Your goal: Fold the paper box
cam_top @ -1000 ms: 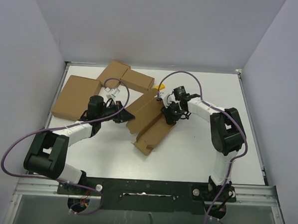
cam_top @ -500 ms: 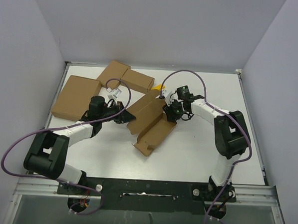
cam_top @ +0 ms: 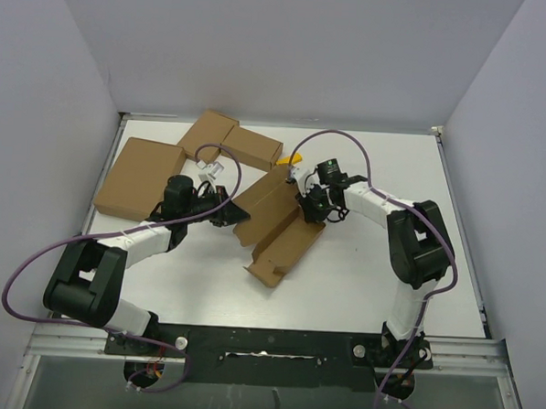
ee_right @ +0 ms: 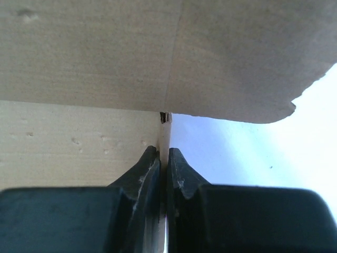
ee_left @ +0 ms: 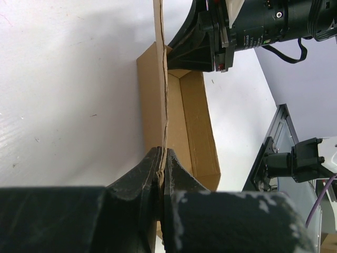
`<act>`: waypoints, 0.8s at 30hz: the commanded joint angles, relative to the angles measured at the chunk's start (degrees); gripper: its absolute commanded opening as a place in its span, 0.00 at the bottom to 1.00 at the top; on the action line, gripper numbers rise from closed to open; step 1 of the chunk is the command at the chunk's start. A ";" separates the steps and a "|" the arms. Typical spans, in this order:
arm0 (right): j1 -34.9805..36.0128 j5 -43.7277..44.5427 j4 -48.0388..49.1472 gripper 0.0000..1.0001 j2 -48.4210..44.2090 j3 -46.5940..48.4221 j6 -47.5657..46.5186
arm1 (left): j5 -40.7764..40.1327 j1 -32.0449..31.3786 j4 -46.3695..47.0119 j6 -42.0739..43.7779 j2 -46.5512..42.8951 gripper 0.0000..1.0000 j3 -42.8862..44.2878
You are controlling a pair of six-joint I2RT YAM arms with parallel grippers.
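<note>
The box's far side is pinched by my right gripper under the overhanging flap, so that gripper should open, back out and take the flap's far end [ee_right: 305, 74] opposite my left gripper.
The paper box [cam_top: 276, 225] is a brown die-cut carton, partly folded, lying slantwise at the table's middle with an open trough toward the near end. My left gripper [cam_top: 225, 211] is shut on its left wall, whose thin edge [ee_left: 162, 105] runs up from between the jaws. My right gripper [cam_top: 310, 205] is shut on the far right wall; the cardboard edge [ee_right: 165, 137] sits pinched between the black fingers, under an overhanging flap [ee_right: 174, 58]. In the left wrist view the box's inside [ee_left: 192, 126] shows, with the right arm beyond it.
A large flat squarish brown carton [cam_top: 139, 176] lies at the far left. Two small brown cartons [cam_top: 231, 140] touch at a corner at the back. A small yellow object [cam_top: 295, 157] lies behind the box. White walls enclose the table on three sides.
My right gripper has closed on the box's right wall and shifted slightly left. The box's near end has swung a little. The left gripper has kept its hold.
</note>
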 commanded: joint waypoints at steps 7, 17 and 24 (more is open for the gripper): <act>-0.10 -2.11 -0.78 0.21 -0.55 1.28 -1.78 | 1.36 -0.07 2.30 1.11 -2.17 0.00 1.68; -0.66 -3.13 -1.80 0.35 -4.09 0.62 -3.94 | 0.86 -0.04 1.79 1.26 -2.39 0.00 1.61; -0.76 -0.55 -3.24 0.35 -3.87 0.63 -5.64 | 0.48 0.01 1.42 1.40 -2.70 0.00 1.57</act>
